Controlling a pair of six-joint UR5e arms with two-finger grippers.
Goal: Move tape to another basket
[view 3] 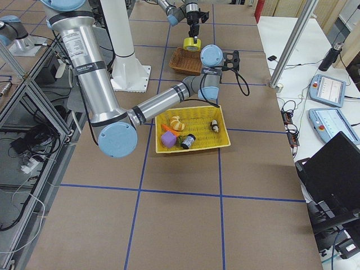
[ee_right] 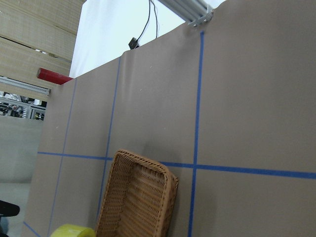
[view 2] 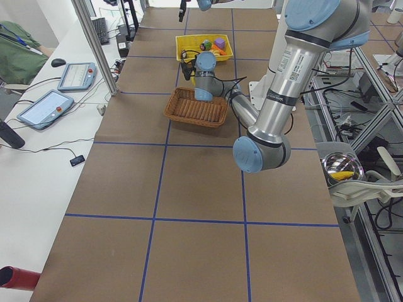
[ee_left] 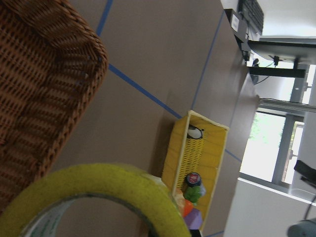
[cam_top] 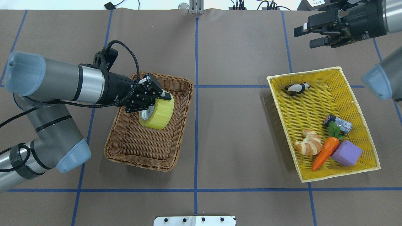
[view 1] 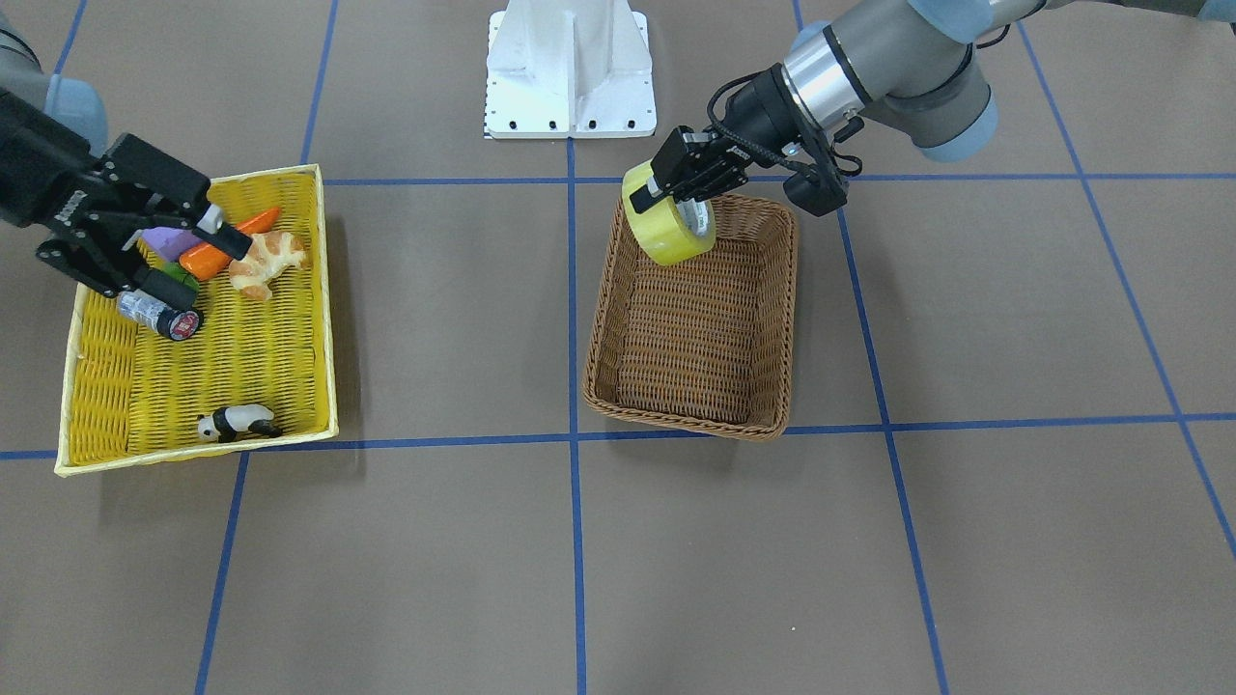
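Next, I let go of the tape, tilted in the air over the basket, with my left gripper around the middle of the brown wicker basket's bottom (view 1: 704, 332).
The tape (cam_top: 158, 114) is a yellowish roll with a white printed core. My left gripper (cam_top: 150, 98) is shut on its rim and holds it tilted in the air over the far half of the brown wicker basket (cam_top: 138, 163). In the front view the tape (view 1: 666, 230) hangs below that gripper (view 1: 690, 188), over the basket (view 1: 686, 417) end nearest the robot. The left wrist view shows the tape (ee_left: 98, 187) close up beside the basket rim (ee_left: 39, 98). My right gripper (cam_top: 306, 36) is open and empty, raised beyond the yellow tray-basket (cam_top: 282, 113).
The yellow tray-basket (view 1: 323, 290) holds a toy panda (cam_top: 296, 88), a silver cylinder with a red-black cap (cam_top: 338, 122), a croissant (cam_top: 309, 146), a carrot (cam_top: 325, 153) and a purple block (cam_top: 346, 153). The white robot base (view 1: 570, 68) stands at mid table.
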